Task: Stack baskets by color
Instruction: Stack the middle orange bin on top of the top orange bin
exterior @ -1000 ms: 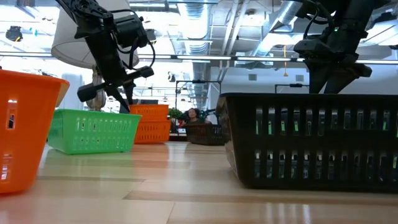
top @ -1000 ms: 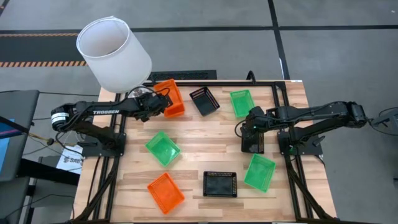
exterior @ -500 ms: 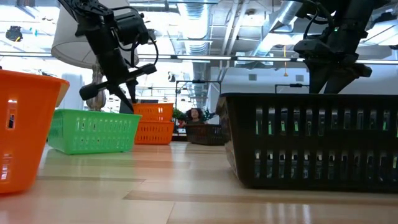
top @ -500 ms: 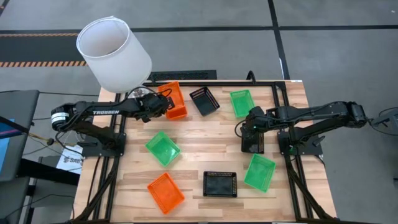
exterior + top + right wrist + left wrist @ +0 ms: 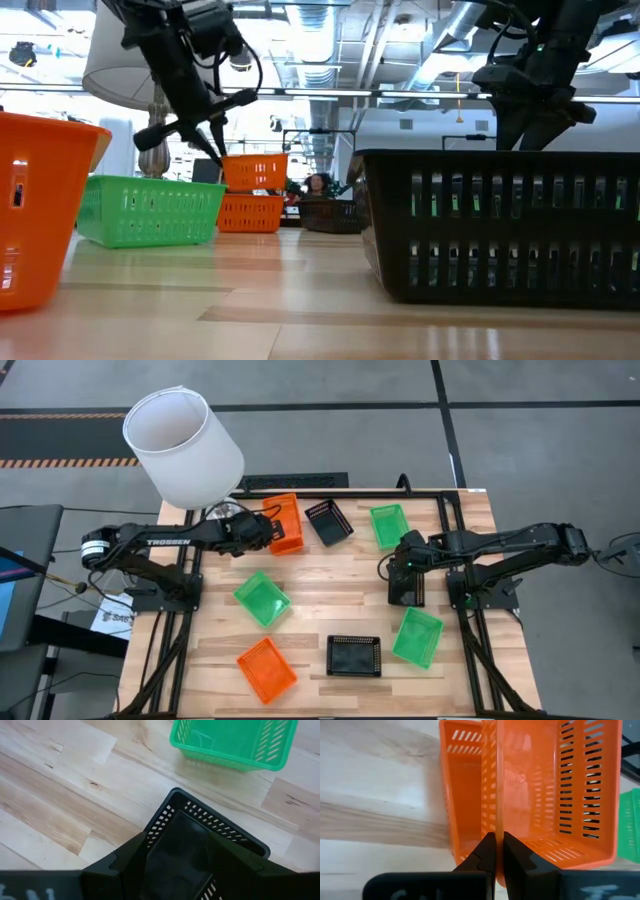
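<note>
The orange basket in my left gripper needs to be let go inside the orange basket (image 5: 278, 531) (image 5: 490, 790) beneath it, near the far black basket.
My left gripper (image 5: 265, 532) is shut on an orange basket (image 5: 287, 520) at the table's far left. It holds this basket just above a second orange basket (image 5: 250, 212) that rests on the table. My right gripper (image 5: 405, 570), right of centre, has a black basket (image 5: 170, 815) between its wide-set fingers. Loose on the table lie three green baskets (image 5: 262, 597) (image 5: 417, 635) (image 5: 388, 525), two black ones (image 5: 328, 521) (image 5: 354, 655) and one orange one (image 5: 266, 668). My left gripper pinches the long side wall (image 5: 496, 820) of the orange basket between its two fingers, one inside and one outside. The fingers slant down from the table's left. The basket hangs about level, lifted clear of the orange basket below. My right gripper is over the black basket's far end, its fingers slanting down from above. The dark fingers and dark plastic blend, so the exact place of contact does not show. The basket tilts, its far corner (image 5: 177, 795) pointing down toward the table.
A white lampshade (image 5: 182, 445) stands beyond the table's far left corner, close above my left arm. A black frame (image 5: 300, 482) runs along the far edge. Bare wood lies in the middle of the table (image 5: 330, 590).
My left gripper has gone up and a little toward the table's right with the orange basket. The basket has come up off the orange basket under it and now hangs clear above it. My right gripper has kept still.
</note>
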Robot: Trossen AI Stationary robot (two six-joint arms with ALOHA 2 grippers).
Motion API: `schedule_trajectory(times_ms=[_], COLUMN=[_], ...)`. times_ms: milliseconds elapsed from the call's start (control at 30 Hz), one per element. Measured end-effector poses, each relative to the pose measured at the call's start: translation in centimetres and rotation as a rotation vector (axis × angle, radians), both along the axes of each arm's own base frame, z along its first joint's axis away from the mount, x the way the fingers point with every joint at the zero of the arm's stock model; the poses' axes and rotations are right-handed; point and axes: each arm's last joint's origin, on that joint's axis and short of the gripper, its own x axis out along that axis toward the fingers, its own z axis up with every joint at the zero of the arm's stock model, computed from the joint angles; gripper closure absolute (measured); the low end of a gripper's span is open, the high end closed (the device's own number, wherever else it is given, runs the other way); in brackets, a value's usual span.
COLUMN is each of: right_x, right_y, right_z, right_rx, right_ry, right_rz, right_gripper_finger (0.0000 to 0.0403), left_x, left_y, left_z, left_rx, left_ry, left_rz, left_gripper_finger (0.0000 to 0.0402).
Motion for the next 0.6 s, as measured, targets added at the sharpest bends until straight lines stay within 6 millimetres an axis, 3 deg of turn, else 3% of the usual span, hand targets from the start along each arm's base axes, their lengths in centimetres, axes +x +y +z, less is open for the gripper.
schedule_trajectory(times_ms=[167, 400, 600], right_x=[0.0, 0.0, 0.0], right_y=[0.0, 0.0, 0.0], right_z=[0.0, 0.0, 0.0], right_rx=[-0.006, -0.011, -0.012], right_ry=[0.001, 0.002, 0.002], right_rz=[0.002, 0.002, 0.003], right_gripper_finger=[0.0179, 0.0179, 0.0179], left_x=[0.2, -0.7, -0.3], left_y=[-0.5, -1.3, -1.0], left_z=[1.0, -1.1, -0.9], left_rx=[0.018, -0.053, -0.029], left_ry=[0.017, 0.073, 0.034], left_rz=[0.03, 0.1, 0.087], left_gripper_finger=[0.0401, 0.0401, 0.0401])
